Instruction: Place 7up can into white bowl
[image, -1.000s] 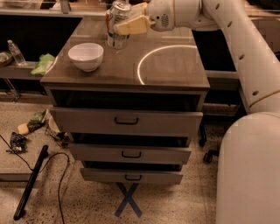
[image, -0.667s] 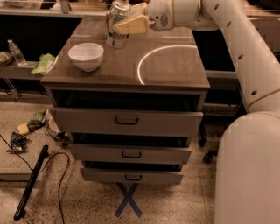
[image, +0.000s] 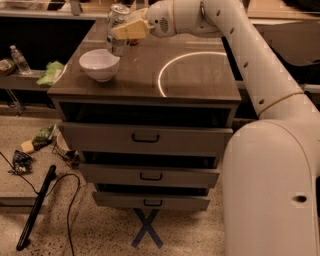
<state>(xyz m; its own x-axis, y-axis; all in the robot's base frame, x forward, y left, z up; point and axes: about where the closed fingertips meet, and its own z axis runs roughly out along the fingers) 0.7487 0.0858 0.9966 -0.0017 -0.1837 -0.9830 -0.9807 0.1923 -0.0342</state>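
Observation:
Next, I let go of the 7up can upright with my gripper in the hollow of the white bowl (image: 98, 59) near the cabinet top's corner.
The 7up can (image: 117, 31), silvery with a metal top, is held upright in my gripper (image: 125, 30), whose yellowish fingers (image: 131, 29) are shut on its side. The can hangs just above the tabletop, over the right rim of the white bowl (image: 98, 64). The bowl stands empty near the front left corner of the wooden cabinet top (image: 190, 80).
A pale ring (image: 165, 65) is marked on the cabinet top to the right of the bowl. Three drawers (image: 146, 138) stand partly pulled out below. A water bottle (image: 19, 59) and green cloth (image: 51, 73) lie on a shelf at left. Cables and litter lie on the floor.
My gripper has carried the can leftward toward the bowl, from right of the bowl to over its right rim. The bowl has not moved.

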